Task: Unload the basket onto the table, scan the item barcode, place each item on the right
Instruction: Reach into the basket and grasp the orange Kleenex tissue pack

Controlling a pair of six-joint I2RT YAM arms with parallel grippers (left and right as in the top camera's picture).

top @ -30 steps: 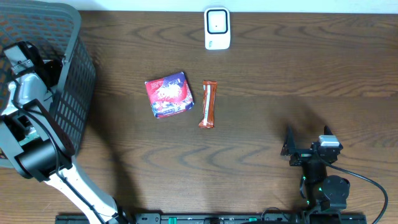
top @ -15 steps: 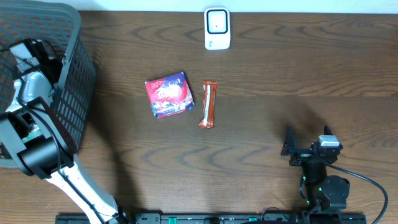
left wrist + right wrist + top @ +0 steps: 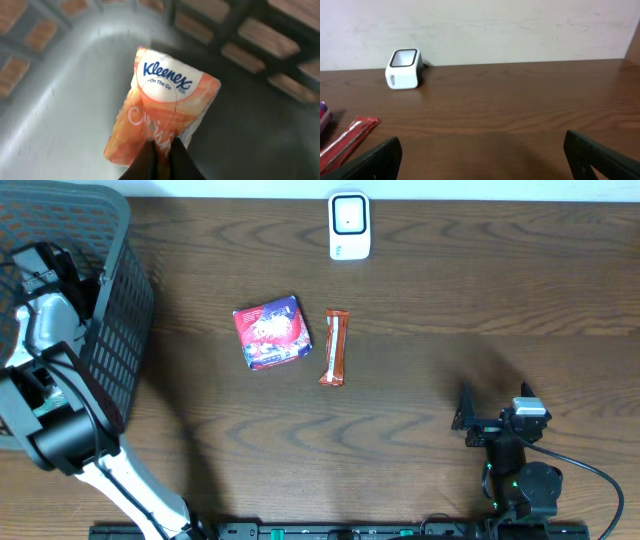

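The robot's left gripper needs to release the Kleenex pack on the table (image 3: 368, 360) beside the orange-brown bar, away from the snack packet.
Down inside the dark mesh basket (image 3: 118, 310) at the table's left, my left gripper (image 3: 162, 147) is shut on the lower end of an orange and white Kleenex tissue pack (image 3: 167, 95), which is held up off the basket's grey floor (image 3: 55, 125). From overhead only the left wrist (image 3: 45, 270) shows over the basket; the pack is hidden there. No barcode shows on the pack. The white scanner (image 3: 349, 225) stands at the table's far edge and also shows in the right wrist view (image 3: 403, 68). My right gripper (image 3: 495, 412) hangs open at the near right, its jaws (image 3: 482, 160) holding nothing.
A red and blue snack packet (image 3: 272, 332) and an orange-brown bar (image 3: 335, 347) lie side by side mid-table; the bar's end (image 3: 345, 142) shows at the right wrist view's left edge. Basket walls (image 3: 260, 45) surround the left gripper.
My left gripper has closed on the tissue pack inside the basket, and its wrist shifted slightly. The right arm and the items on the table have not moved.
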